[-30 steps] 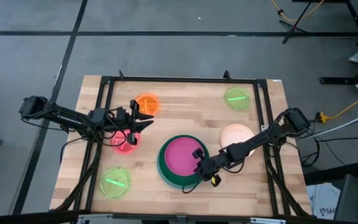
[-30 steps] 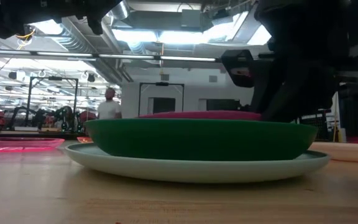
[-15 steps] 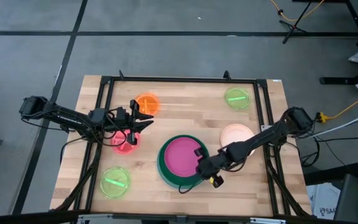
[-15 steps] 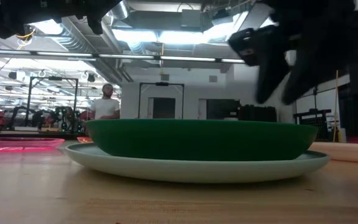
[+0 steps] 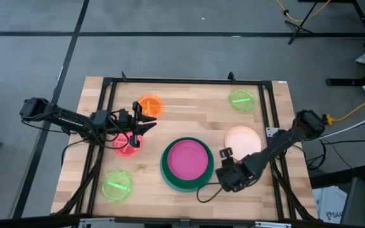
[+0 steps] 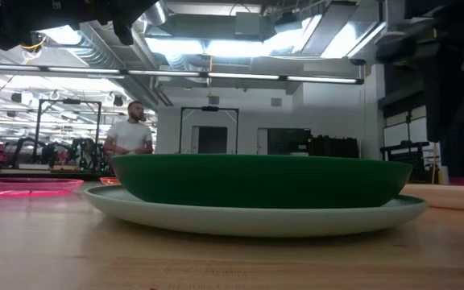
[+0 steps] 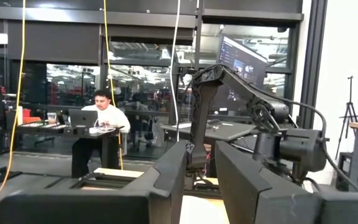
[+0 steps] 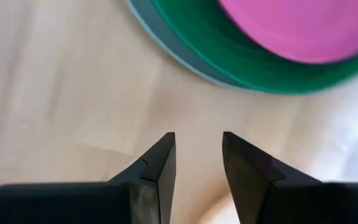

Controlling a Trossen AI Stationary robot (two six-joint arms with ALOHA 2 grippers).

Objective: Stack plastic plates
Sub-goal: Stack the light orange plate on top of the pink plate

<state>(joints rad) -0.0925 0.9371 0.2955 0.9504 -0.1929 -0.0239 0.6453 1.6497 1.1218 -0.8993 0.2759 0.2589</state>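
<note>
My right gripper is to go next to the peach plate and close on the plate's near-side rim [image 5: 241, 157], the side that faces the table's near edge.
In the high view a stack sits mid-table: the magenta plate [image 5: 185, 158] lies inside the dark green plate [image 5: 167, 171], which rests on the light blue plate [image 6: 248, 216]. The peach plate [image 5: 243, 139] lies flat to its right. The orange plate [image 5: 149, 104], pink-red plate [image 5: 127, 144] and two lime plates [image 5: 241, 99] [image 5: 117, 185] lie singly. My right gripper [image 8: 196, 142] is open and empty, pointing down at bare wood beside the stack's near-right rim. My left gripper [image 5: 149, 120] hovers open between the orange and pink-red plates.
A black frame [image 5: 182, 81] runs round the tabletop. Bare wood shows along the near edge [image 5: 170, 202] and between the stack and the far lime plate. A cable loops on the table by the right gripper [image 5: 203, 191]. A person sits in the room beyond [image 7: 98, 118].
My right gripper has come off the magenta plate's right rim and drawn back toward the table's right edge, clear of the stack. The magenta plate, earlier showing above the green rim, has settled down inside the green plate.
</note>
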